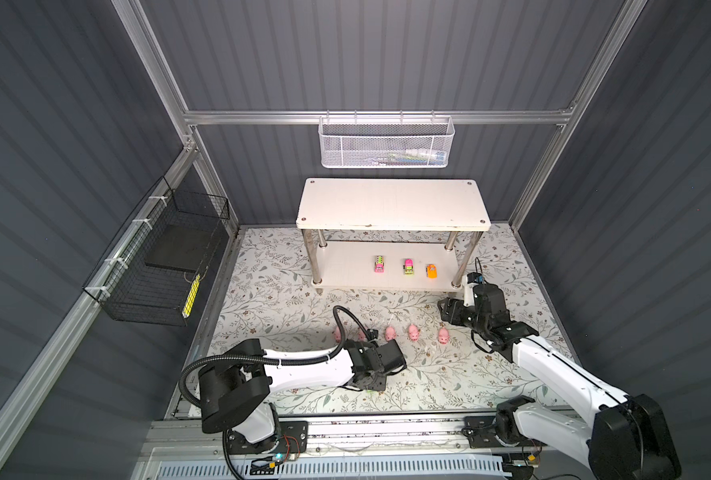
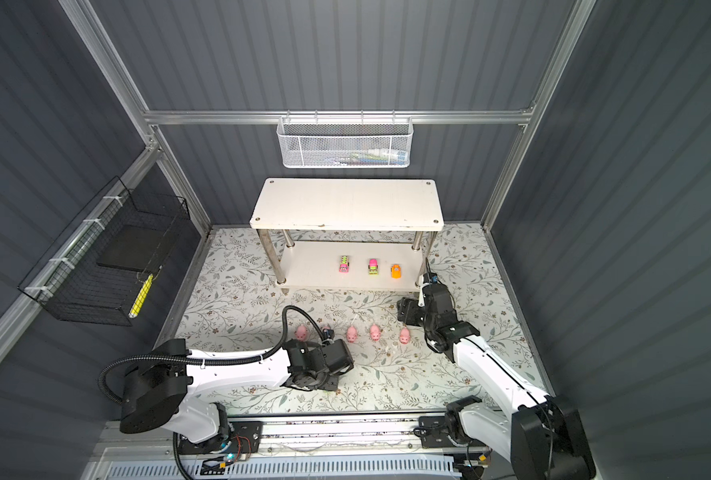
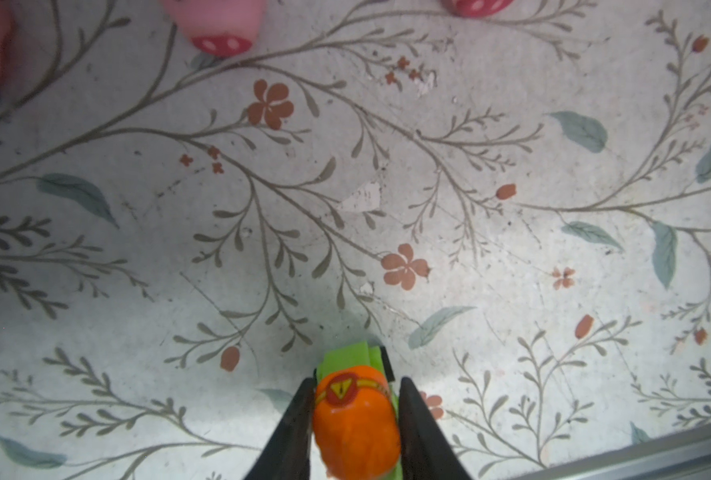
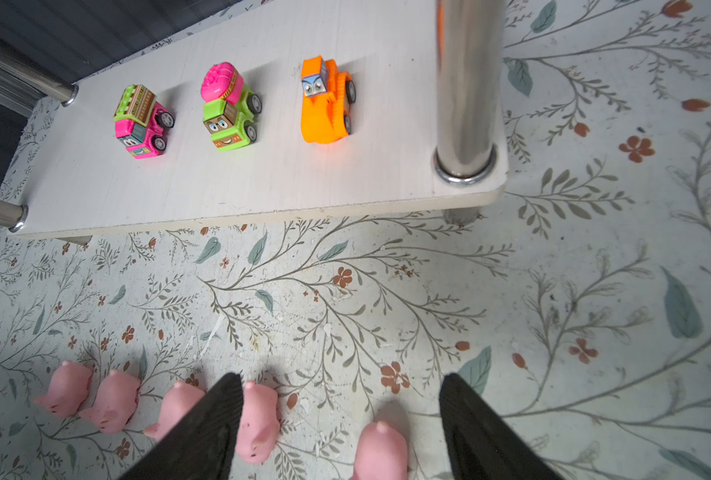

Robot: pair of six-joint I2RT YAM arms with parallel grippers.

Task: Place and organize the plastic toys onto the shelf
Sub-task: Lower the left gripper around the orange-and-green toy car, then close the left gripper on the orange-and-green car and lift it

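The toy vehicle's green body sits crooked in the left gripper, so the robot should open that gripper and grip the body squarely by its sides [image 3: 321, 368] before carrying it to the shelf.
My left gripper [image 3: 355, 399] is shut on a toy vehicle [image 3: 355, 419] with a green body and an orange drum, low over the floral mat near its front edge. In both top views the wrist hides this grip. Three toy vehicles stand in a row on the shelf's lower board [image 1: 345, 270]: pink [image 1: 380, 264], green with a pink drum [image 1: 408, 267] and orange [image 1: 431, 271]. Several pink pigs line up on the mat; among them are one pig [image 1: 390, 332], a second pig [image 1: 413, 331] and a third pig [image 1: 443, 335]. My right gripper [image 4: 342, 378] hangs open above the row's right end, with a pig [image 4: 380, 451] below the gap between its fingers.
The shelf's top board [image 1: 393, 203] is bare. A shiny metal post [image 4: 466, 83] stands close to my right gripper. A white mesh basket [image 1: 385, 143] hangs on the back wall and a black wire basket [image 1: 162, 257] on the left wall. A metal rail [image 1: 345, 428] borders the mat's front.
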